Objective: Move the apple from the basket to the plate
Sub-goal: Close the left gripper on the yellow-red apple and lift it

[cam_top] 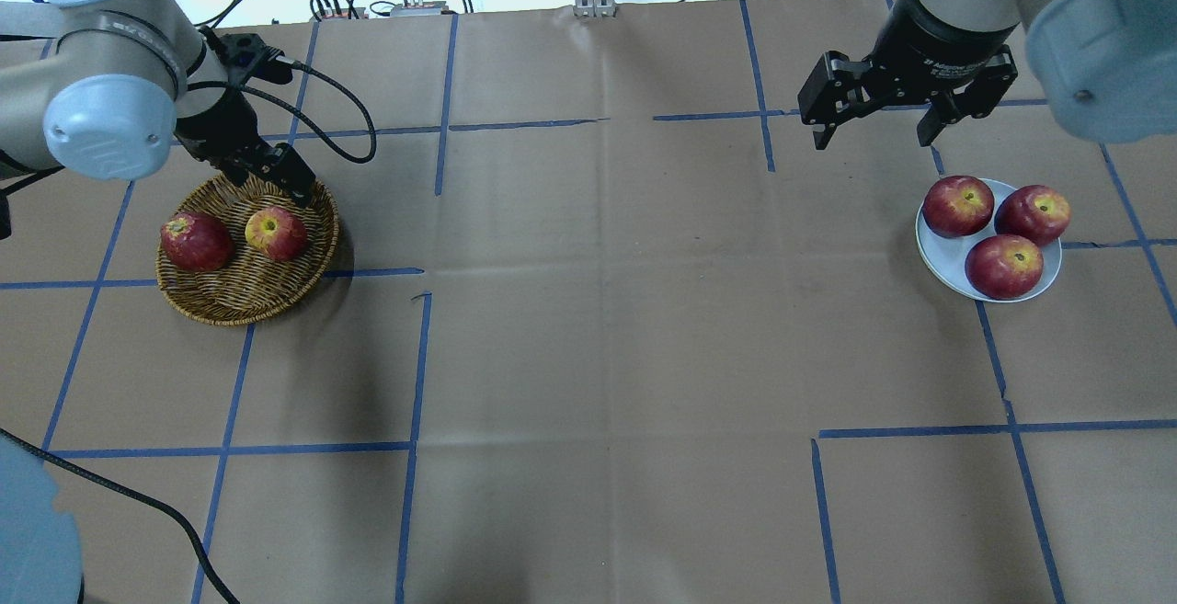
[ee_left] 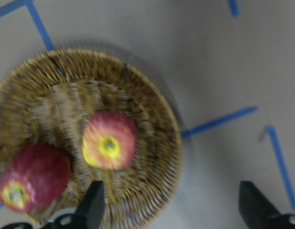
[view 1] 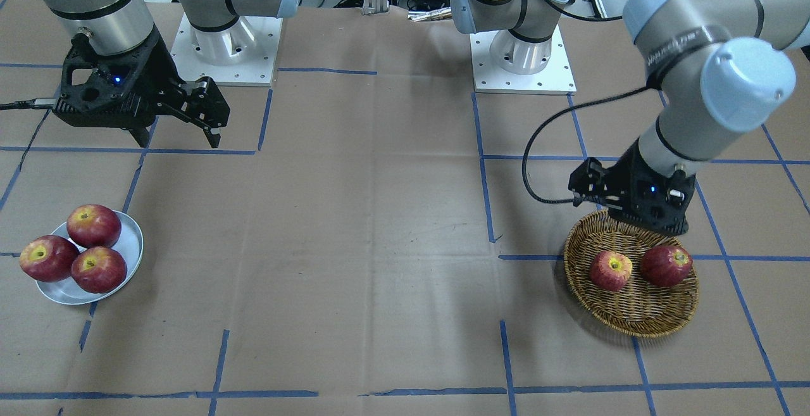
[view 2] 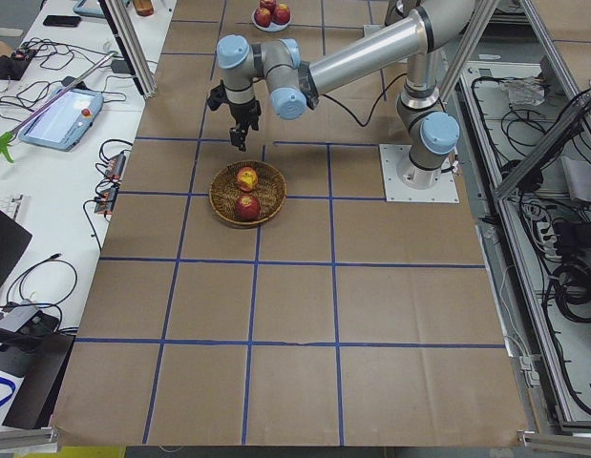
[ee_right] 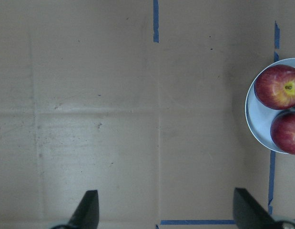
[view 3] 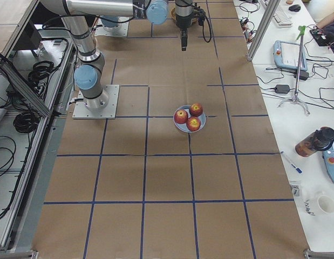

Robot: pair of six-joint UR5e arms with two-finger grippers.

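I should close my left gripper around the sides of the paler pinkish-red apple (view 1: 610,271) (ee_left: 109,140), the one with the yellow stem patch in the wicker basket.
The wicker basket (view 1: 633,315) (cam_top: 239,296) holds a paler pinkish-red apple (view 1: 610,270) (cam_top: 276,233) (ee_left: 109,140) with a broad yellow stem patch. A darker red apple (view 1: 666,265) (cam_top: 196,241) lies beside it. My left gripper (cam_top: 262,179) (ee_left: 171,210) is open and empty, hovering over the basket's robot-side rim, above the apples. The grey-white plate (view 1: 130,245) (cam_top: 938,255) (ee_right: 254,114) carries three red apples. My right gripper (cam_top: 874,131) (ee_right: 166,214) is open and empty, above the table beside the plate.
Brown paper with blue tape lines covers the table. The arm bases (view 1: 224,42) stand at the robot's edge. In the side views, tablets, cables and a bottle (view 3: 317,141) lie on benches beyond the table.
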